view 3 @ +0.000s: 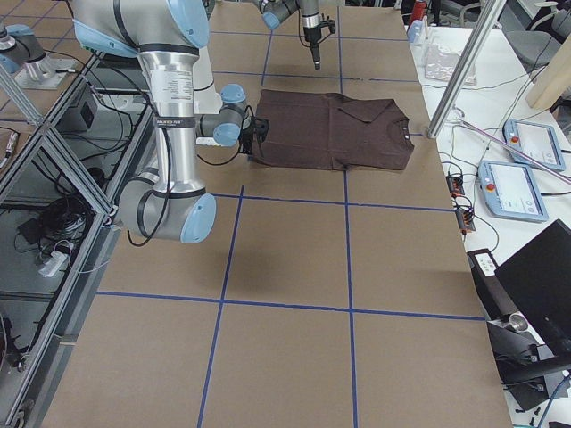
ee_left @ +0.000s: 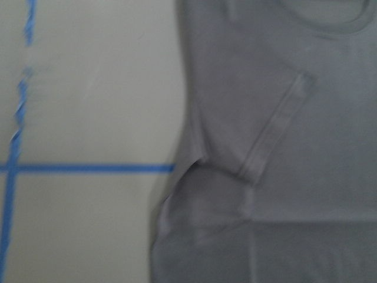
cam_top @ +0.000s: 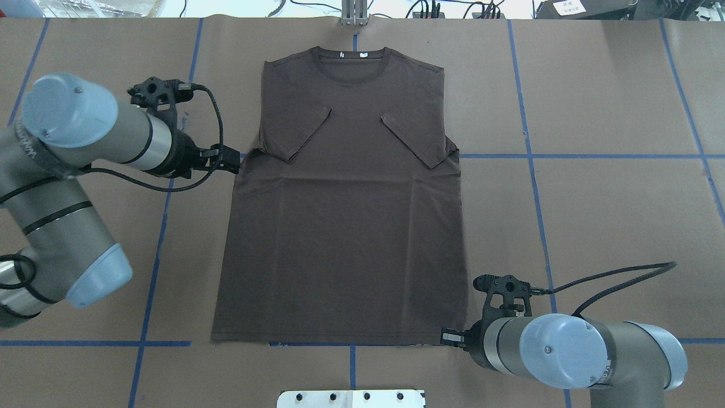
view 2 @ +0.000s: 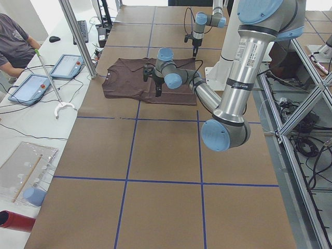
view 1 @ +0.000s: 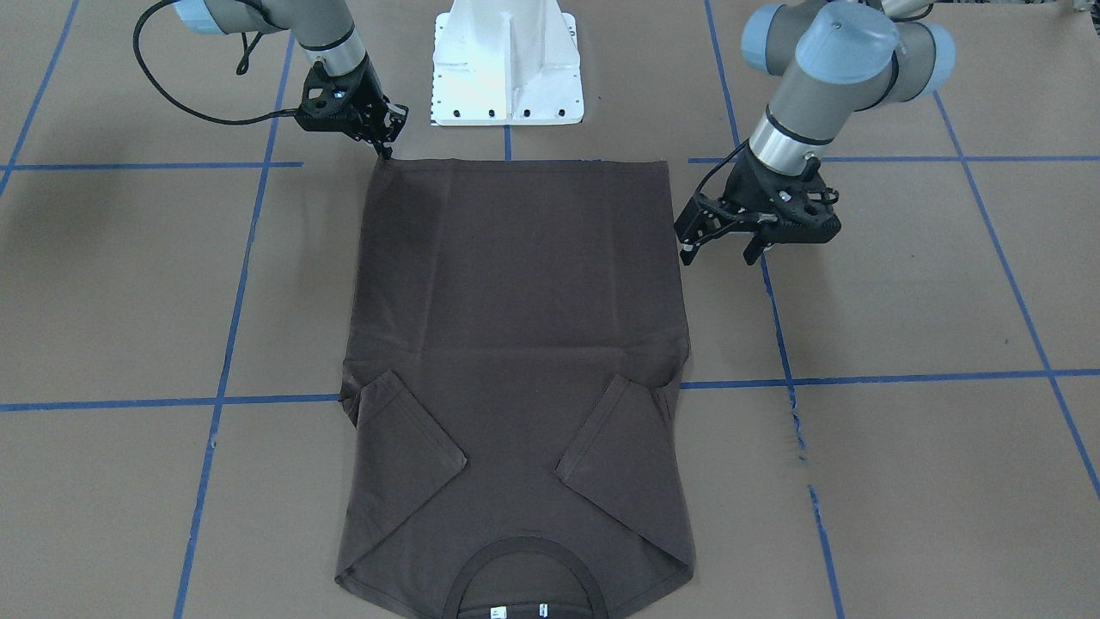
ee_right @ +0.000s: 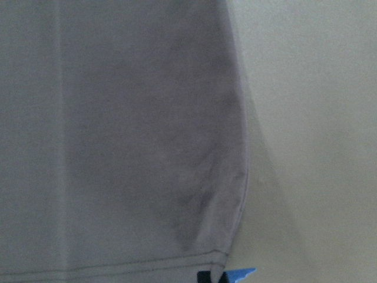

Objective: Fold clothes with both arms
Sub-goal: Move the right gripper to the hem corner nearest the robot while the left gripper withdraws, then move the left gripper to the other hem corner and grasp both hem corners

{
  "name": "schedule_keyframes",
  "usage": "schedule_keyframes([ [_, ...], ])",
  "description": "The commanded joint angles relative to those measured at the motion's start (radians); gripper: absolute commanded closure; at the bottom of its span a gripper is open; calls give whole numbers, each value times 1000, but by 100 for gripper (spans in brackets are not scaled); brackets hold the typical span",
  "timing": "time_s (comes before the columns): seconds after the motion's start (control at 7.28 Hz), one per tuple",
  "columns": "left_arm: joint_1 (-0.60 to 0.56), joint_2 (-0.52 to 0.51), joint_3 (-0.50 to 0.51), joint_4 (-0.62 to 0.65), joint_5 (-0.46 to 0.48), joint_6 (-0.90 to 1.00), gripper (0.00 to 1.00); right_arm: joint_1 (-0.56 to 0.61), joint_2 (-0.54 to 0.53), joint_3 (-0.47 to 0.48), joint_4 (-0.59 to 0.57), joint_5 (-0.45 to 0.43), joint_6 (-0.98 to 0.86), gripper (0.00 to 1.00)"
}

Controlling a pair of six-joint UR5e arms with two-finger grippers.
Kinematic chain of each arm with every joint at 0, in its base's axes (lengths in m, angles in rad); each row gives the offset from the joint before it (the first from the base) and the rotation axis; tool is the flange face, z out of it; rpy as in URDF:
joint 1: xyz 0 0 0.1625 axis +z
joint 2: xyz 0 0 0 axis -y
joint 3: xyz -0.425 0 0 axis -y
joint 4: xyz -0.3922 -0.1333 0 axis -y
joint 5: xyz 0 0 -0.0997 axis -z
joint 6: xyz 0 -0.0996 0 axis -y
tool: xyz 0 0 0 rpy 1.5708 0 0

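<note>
My left hand will grip the free hem corner (view 1: 656, 167) of the dark gray T-shirt, opposite my right gripper's hem corner.
The dark gray T-shirt (view 1: 516, 344) lies flat on the table with both sleeves folded in over the chest. Its collar and white neck tags are on the side far from the robot (cam_top: 351, 170). My right gripper (view 1: 387, 153) is at the hem corner on my right (cam_top: 446, 338), with the fingers together on that corner. The right wrist view shows that corner (ee_right: 221, 259) with a dark fingertip just below it. My left gripper (view 1: 720, 249) is open and empty. It hovers just beside the shirt's edge near the left armpit (cam_top: 237, 161). The left wrist view shows the left sleeve (ee_left: 277, 130).
The white pedestal base (view 1: 507, 69) stands just behind the hem. Blue tape lines (view 1: 859, 378) cross the brown table cover. An operator (view 2: 13, 41) and tablets (view 2: 67, 66) are beyond the table's far edge.
</note>
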Motion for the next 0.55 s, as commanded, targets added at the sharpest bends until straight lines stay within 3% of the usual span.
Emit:
schedule_keyframes([
  [0.0,172,184,-115,-58,121,-253,1,22,3,6,8,5,-14,100],
  [0.27,384,179,-103,-56,284,-512,5,31,3,4,11,8,-15,100],
  [0.41,437,140,-96,-44,307,-565,6,33,4,4,11,8,-15,100],
])
